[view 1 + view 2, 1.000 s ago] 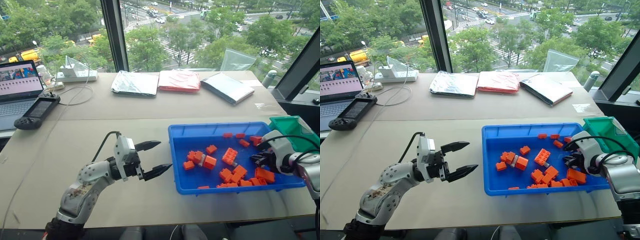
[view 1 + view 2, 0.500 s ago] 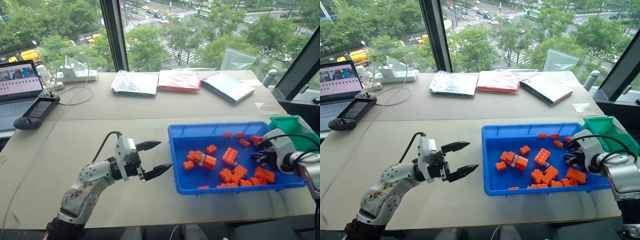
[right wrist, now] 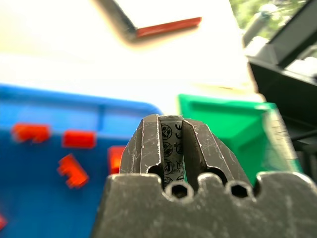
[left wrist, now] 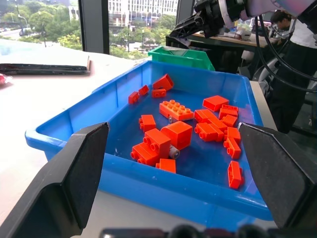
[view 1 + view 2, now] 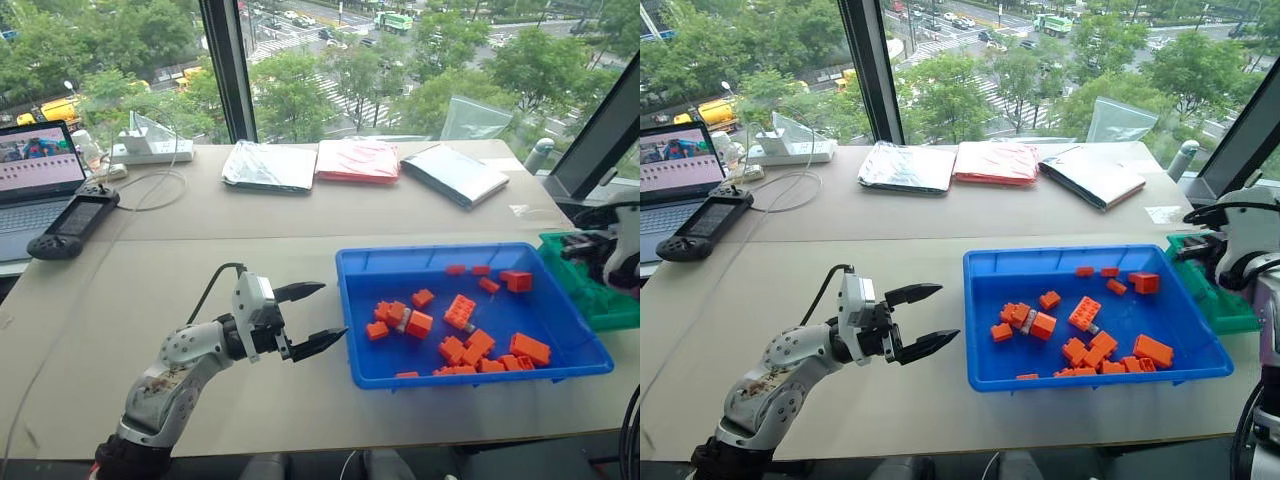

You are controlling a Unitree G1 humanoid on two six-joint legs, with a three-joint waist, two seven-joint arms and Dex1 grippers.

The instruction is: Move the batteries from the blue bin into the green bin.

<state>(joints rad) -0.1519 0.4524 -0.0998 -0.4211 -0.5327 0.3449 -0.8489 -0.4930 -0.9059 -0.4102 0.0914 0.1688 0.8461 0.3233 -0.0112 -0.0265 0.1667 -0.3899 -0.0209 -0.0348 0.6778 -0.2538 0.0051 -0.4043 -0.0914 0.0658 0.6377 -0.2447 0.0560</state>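
My right gripper should release the battery from above the green bin (image 5: 602, 271), toward the side of the green bin away from the blue bin.
The blue bin (image 5: 437, 254) lies at the table's right with orange bricks (image 5: 460, 312) scattered in it. A grey battery (image 5: 403, 318) pokes out between bricks near its middle. The green bin (image 5: 1218, 303) stands against the blue bin's right end. My right gripper (image 5: 1187, 250) hangs above the green bin's near rim, shut on a battery (image 3: 172, 143) with printed marks, clamped between the fingers. My left gripper (image 5: 332, 310) hovers open just left of the blue bin, pointing at it, with nothing between its fingers.
At the table's back lie two silver pouches (image 5: 270, 165) and a red one (image 5: 357, 160). A laptop (image 5: 35, 170), a handheld console (image 5: 75, 222) and a power strip (image 5: 150, 150) sit at the left. A person (image 4: 292, 29) is beyond the right edge.
My right gripper has risen out of the blue bin's right end and swung right, to above the green bin, still shut. The left gripper has stayed put.
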